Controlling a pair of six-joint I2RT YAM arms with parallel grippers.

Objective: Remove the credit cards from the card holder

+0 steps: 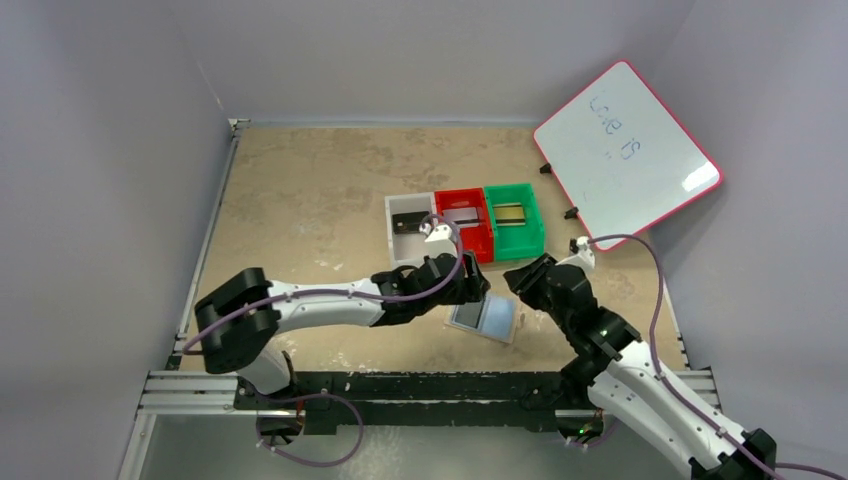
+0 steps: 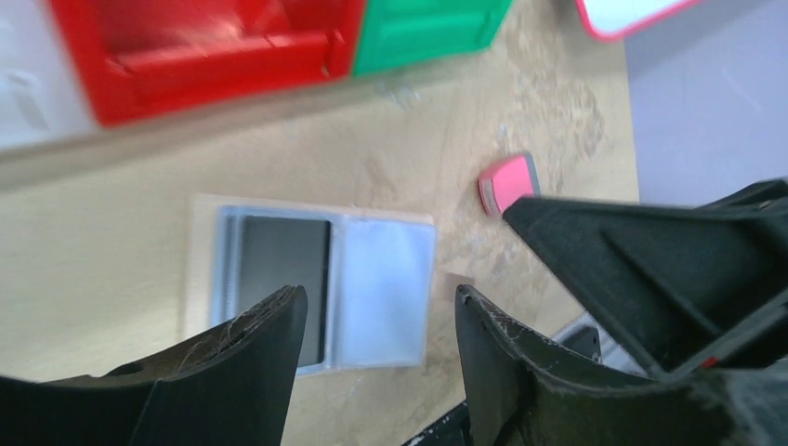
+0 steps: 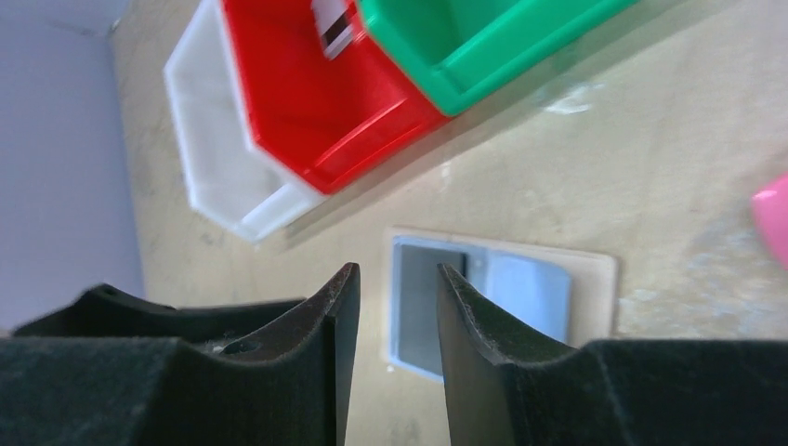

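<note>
My right gripper is to close next on the grey card's inner edge [image 1: 481, 315] [image 3: 464, 270], next to the blue pocket in the middle of the open card holder.
The card holder [image 1: 486, 319] lies open and flat on the table between the two arms, grey-blue lining up. Its left half [image 2: 283, 279] shows a dark rectangle; whether this is a card I cannot tell. A black card [image 1: 407, 222] lies in the white bin, a silvery card [image 1: 460, 213] in the red bin and a dull gold card [image 1: 510, 212] in the green bin. My left gripper [image 2: 381, 302] hovers open just above the holder [image 2: 386, 279], holding nothing. My right gripper [image 3: 395, 274] is open and empty, in the air above the holder.
The white bin [image 1: 396, 247], red bin [image 1: 478, 240] and green bin [image 1: 530, 238] stand in a row just behind the holder. A small pink-red block [image 2: 509, 181] lies near the right arm. The pink-framed whiteboard [image 1: 630, 150] leans at the back right.
</note>
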